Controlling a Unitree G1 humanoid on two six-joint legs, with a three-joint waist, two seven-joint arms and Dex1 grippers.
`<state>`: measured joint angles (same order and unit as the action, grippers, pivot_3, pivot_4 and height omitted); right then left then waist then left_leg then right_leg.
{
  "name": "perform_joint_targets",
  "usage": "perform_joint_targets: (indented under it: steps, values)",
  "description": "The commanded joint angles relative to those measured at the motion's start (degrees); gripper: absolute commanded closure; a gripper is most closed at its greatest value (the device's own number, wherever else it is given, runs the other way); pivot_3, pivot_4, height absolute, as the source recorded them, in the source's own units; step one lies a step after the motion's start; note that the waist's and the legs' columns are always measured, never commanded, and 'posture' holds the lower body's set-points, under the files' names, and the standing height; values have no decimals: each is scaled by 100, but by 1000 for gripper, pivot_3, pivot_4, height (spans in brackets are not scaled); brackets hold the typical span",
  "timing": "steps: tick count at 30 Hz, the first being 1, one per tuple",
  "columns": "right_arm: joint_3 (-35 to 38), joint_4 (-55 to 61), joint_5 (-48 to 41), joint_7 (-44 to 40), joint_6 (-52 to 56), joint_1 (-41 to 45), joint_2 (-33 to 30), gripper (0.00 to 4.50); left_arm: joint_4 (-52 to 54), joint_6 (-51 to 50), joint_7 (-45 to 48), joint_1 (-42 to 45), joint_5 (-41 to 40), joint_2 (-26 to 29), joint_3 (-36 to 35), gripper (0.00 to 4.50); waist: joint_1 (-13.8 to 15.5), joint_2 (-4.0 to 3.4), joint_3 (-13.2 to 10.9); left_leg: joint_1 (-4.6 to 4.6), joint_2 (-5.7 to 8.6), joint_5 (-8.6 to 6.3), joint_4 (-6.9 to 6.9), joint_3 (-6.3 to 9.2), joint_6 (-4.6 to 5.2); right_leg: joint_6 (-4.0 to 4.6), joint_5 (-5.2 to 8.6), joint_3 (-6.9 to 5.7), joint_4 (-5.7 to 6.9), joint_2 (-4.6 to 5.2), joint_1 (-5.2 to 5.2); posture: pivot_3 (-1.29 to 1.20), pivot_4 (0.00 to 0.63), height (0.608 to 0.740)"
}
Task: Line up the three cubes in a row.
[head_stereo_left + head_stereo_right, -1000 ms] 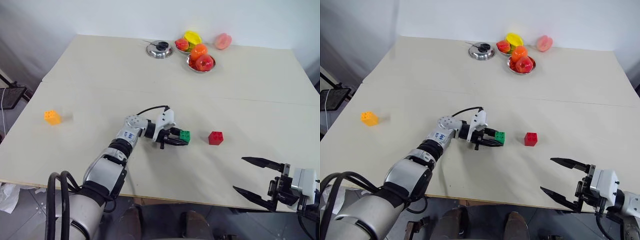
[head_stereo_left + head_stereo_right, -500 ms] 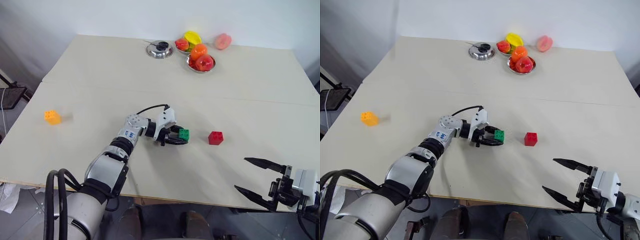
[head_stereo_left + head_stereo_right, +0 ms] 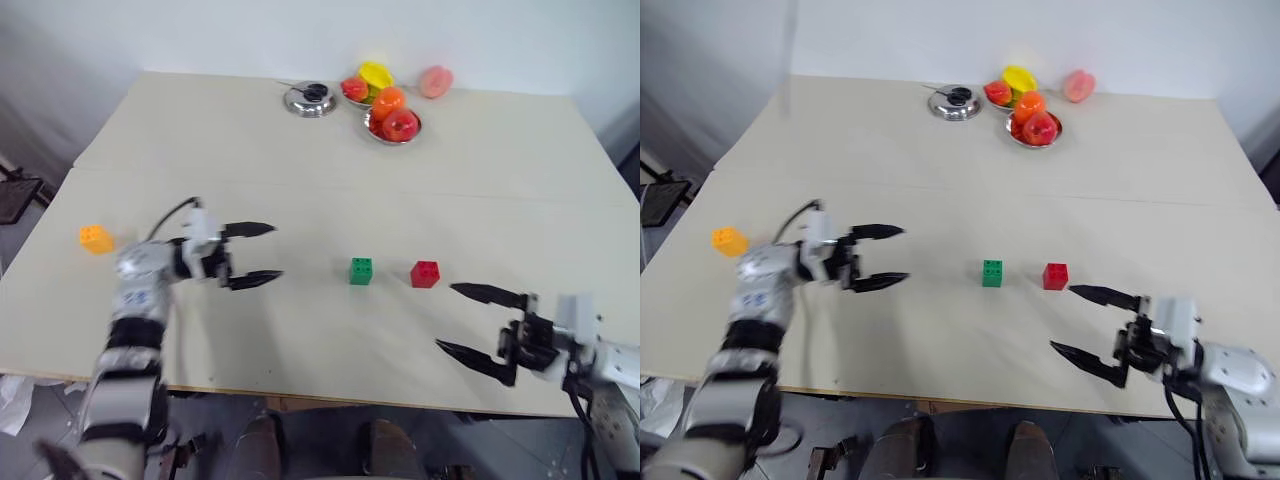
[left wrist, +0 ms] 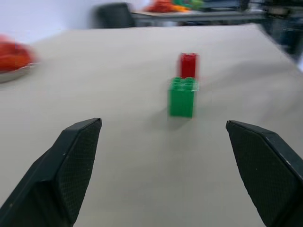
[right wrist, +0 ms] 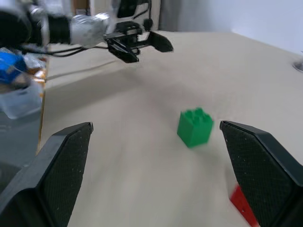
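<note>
My left gripper should go next to the orange-yellow cube, alone near the edge of the table, and close on the cube's opposite sides [image 3: 97,240].
The green cube [image 3: 361,271] and the red cube [image 3: 425,274] stand side by side on the table [image 3: 300,170], a small gap between them. The orange-yellow cube [image 3: 96,239] sits alone near the table's left edge. My left gripper [image 3: 275,251] hangs open and empty between the orange-yellow cube and the green one, pointing right at the green cube [image 4: 182,97]. My right gripper [image 3: 446,318] is open and empty just in front of and right of the red cube, pointing left. The right wrist view shows the green cube [image 5: 195,126] between its fingers' lines, with the left gripper [image 5: 142,45] beyond.
At the table's far edge stand a metal bowl of red fruit [image 3: 398,125], a second fruit bowl [image 3: 362,88], a small metal dish [image 3: 308,98] and a loose peach [image 3: 435,82]. The table's front edge [image 3: 300,385] runs in front of both grippers.
My left gripper has opened, let go of the green cube and pulled well away to the left. The green cube stays beside the red one. My right gripper has come in toward the red cube.
</note>
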<state>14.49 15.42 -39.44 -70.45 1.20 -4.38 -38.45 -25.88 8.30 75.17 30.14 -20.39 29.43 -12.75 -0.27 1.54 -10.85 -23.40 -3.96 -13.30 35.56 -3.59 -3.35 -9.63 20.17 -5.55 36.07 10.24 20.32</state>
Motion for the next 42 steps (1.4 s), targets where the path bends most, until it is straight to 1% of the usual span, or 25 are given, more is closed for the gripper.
perform_joint_targets:
  steps: [1,3,4,5,7,9,12,14,16,17,21,24,27,31,33,36,39,42]
  values:
    - [-240,119,-199,-40,249,379,53,0,1411,-449,-1077,-1090,-394,265,-915,19,-2,0,0,2,-1,0,1,0,0,0,0,-1,0,-1,0,0,150,740]
    - [-430,92,-250,-60,352,669,158,0,1960,-596,-1887,-1979,-543,155,-1630,19,6,0,0,3,-1,-1,0,1,1,0,0,-1,-2,0,-1,0,150,740]
    - [-509,71,-207,-80,321,787,218,0,2115,-516,-2254,-2325,-527,66,-1932,19,5,0,0,4,-1,-1,0,1,2,0,0,-1,-2,0,-2,0,150,740]
    - [-587,51,-176,-81,282,914,300,0,2298,-503,-2721,-2751,-549,-120,-2301,19,6,0,0,5,-2,-2,0,2,3,0,0,-1,-5,0,-3,0,150,740]
    - [-677,14,-111,-114,197,1069,410,0,2512,-464,-3412,-3307,-576,-415,-2793,19,25,1,0,6,-2,-3,1,1,4,0,0,-1,-10,1,-5,0,150,740]
    - [-750,-13,-74,-185,124,1247,476,0,2496,-409,-3784,-4048,-723,-773,-3288,19,31,5,2,6,-2,-4,3,2,6,0,0,-2,-10,2,-6,0,150,740]
    - [-774,-19,-99,-181,157,1475,542,0,2506,-253,-4247,-4634,-758,-1113,-3593,19,22,9,4,10,-2,-11,4,0,7,0,0,-1,-12,2,-8,0,150,740]
    - [-775,-10,-137,-205,222,1563,522,0,2645,-265,-4596,-4773,-883,-1316,-3709,19,82,10,4,9,-2,-17,4,2,14,0,0,-5,-12,2,-8,0,150,740]
    - [-777,-32,-155,-244,285,1573,498,0,2757,-305,-4850,-4791,-894,-1407,-3663,19,150,18,9,10,-2,-22,5,3,20,1,0,-5,-12,2,-8,0,150,740]
    - [-779,-49,-144,-255,310,1562,485,0,2791,-347,-4978,-4734,-827,-1383,-3579,19,166,21,11,10,-2,-23,6,3,21,2,-1,-5,-13,2,-8,0,150,740]
    - [-786,-177,-93,-326,323,1541,486,0,2730,-983,-5660,-4005,-568,-914,-3165,19,199,24,13,9,-2,-25,7,5,21,4,-2,-7,-15,2,-12,0,150,740]
    - [-804,-218,-86,-388,330,1513,475,0,2433,-1338,-6118,-3106,-445,-517,-2909,19,175,27,15,9,-2,-22,7,4,16,5,-3,-6,-12,1,-11,0,150,740]
    - [-811,-249,-47,-437,296,1458,491,0,1777,-1844,-6472,-2214,-285,-149,-2603,19,155,28,15,9,-3,-17,5,4,6,5,-3,-6,-7,0,-7,0,150,740]
    - [-834,-192,-15,-411,298,1396,501,0,875,-2057,-6769,-1350,8,173,-2268,19,91,28,15,9,-2,-17,1,-9,5,4,-3,0,-9,-1,1,0,150,740]
    - [-839,-125,-15,-374,306,1348,501,0,422,-1924,-6784,-1052,112,283,-2164,19,51,28,15,8,-3,-15,-6,-11,1,3,-3,-1,-6,-1,6,0,150,740]
    - [-836,22,-14,-278,325,1253,498,0,-436,-1863,-6569,-469,209,398,-1881,19,44,29,16,7,-2,-14,-11,-13,0,3,-3,-3,-3,-1,8,0,150,740]
    - [-825,100,-16,-205,325,1199,497,0,-808,-1538,-6595,-295,369,485,-1783,576,16,30,16,6,-2,-14,-10,-14,-1,1,-4,-3,-4,-1,6,0,150,740]
    - [-790,286,-23,-15,421,1142,448,0,-1094,-1451,-6324,-155,294,567,-1747,1458,10,30,16,7,-3,-12,-16,-15,-4,1,-4,-2,-3,-1,9,0,150,740]
